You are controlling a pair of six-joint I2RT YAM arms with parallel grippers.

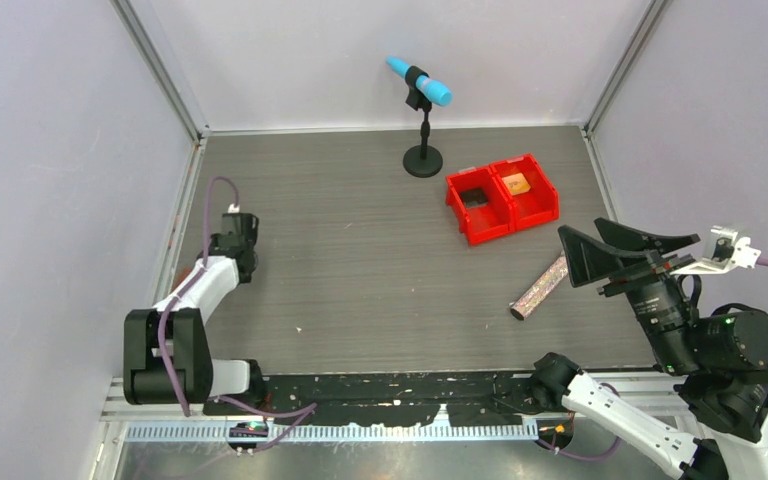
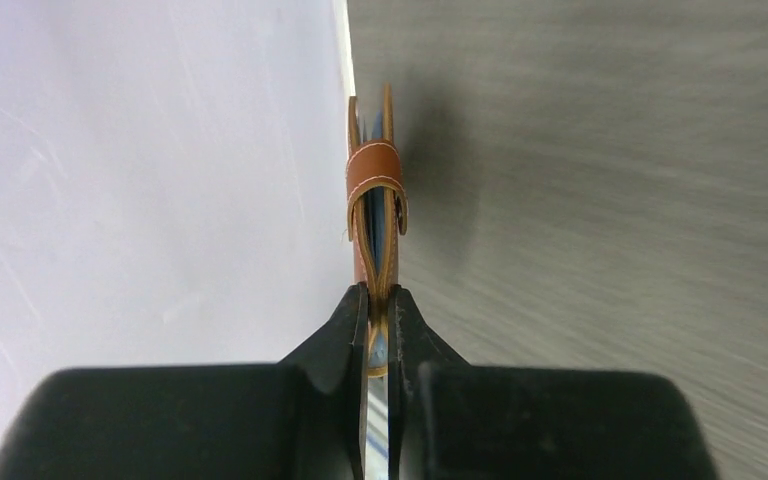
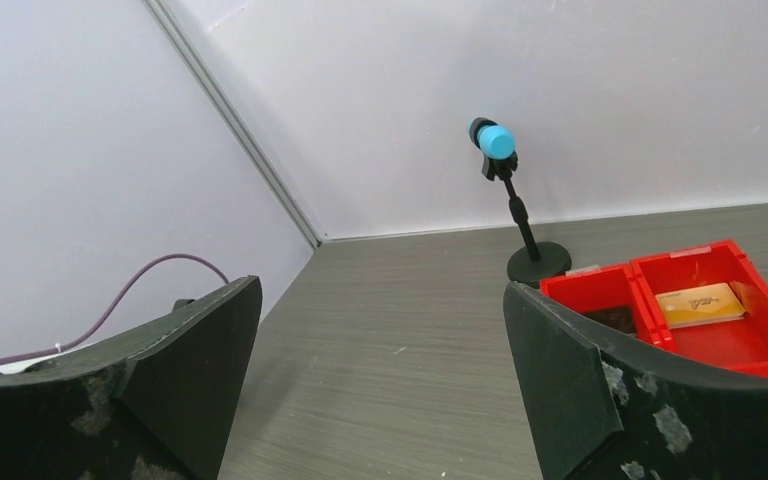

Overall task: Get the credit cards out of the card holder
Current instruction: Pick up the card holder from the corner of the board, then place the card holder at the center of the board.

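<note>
Next, I release the card holder from my left gripper on the open grey table, midway (image 1: 370,298) toward the glittery tube.
My left gripper (image 2: 379,295) is shut on the bottom edge of the brown leather card holder (image 2: 374,170), which I see edge-on, upright, with its strap tab looped over the two leaves. Blue edges show between the leaves; I cannot tell cards from lining. It is held by the left wall. In the top view the left gripper (image 1: 235,240) is at the table's left edge and hides most of the holder. My right gripper (image 1: 620,250) is open and empty above the right side of the table, also seen in the right wrist view (image 3: 380,300). A tan card (image 1: 516,184) lies in the right red bin.
Two joined red bins (image 1: 500,200) stand at the back right; the left one holds something dark. A glittery tube (image 1: 540,288) lies in front of them. A blue-tipped microphone on a black stand (image 1: 422,95) is at the back centre. Walls enclose three sides.
</note>
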